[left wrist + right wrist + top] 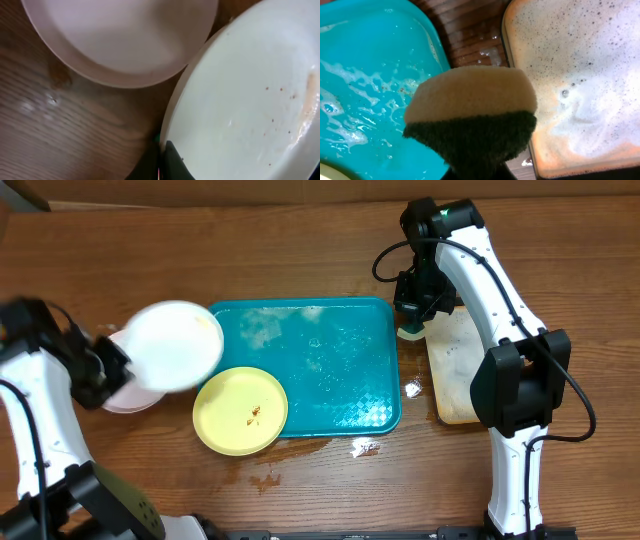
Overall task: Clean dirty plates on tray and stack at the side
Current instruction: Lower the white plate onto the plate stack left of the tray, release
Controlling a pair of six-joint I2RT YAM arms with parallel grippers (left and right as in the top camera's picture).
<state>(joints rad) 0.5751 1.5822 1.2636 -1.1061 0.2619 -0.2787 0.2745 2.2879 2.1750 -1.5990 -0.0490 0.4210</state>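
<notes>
The robot's left gripper should release the white plate on top of the pale pink plate (pixel 133 369) (pixel 122 15), next to the teal tray.
My left gripper (pixel 112 360) is shut on the rim of a white plate (pixel 172 345), held above the table left of the teal tray (pixel 380 360). In the left wrist view the held plate (pixel 250 100) fills the right side, my jaws (pixel 161 162) pinching its edge. A pale pink plate (pixel 128 398) lies on the table beneath it and also shows in the left wrist view (pixel 125 35). The yellow-green plate (pixel 240 410), with dark smears, overlaps the tray's front left corner. My right gripper (pixel 412 315) is shut on a sponge (pixel 470 110), between the wet tray (pixel 365 100) and the soapy tray.
A smaller beige tray (pixel 455 375) full of foam (pixel 575 75) lies right of the teal tray. Suds and water drops (pixel 365 447) lie on the wooden table in front of the tray. The right arm's base stands at the front right.
</notes>
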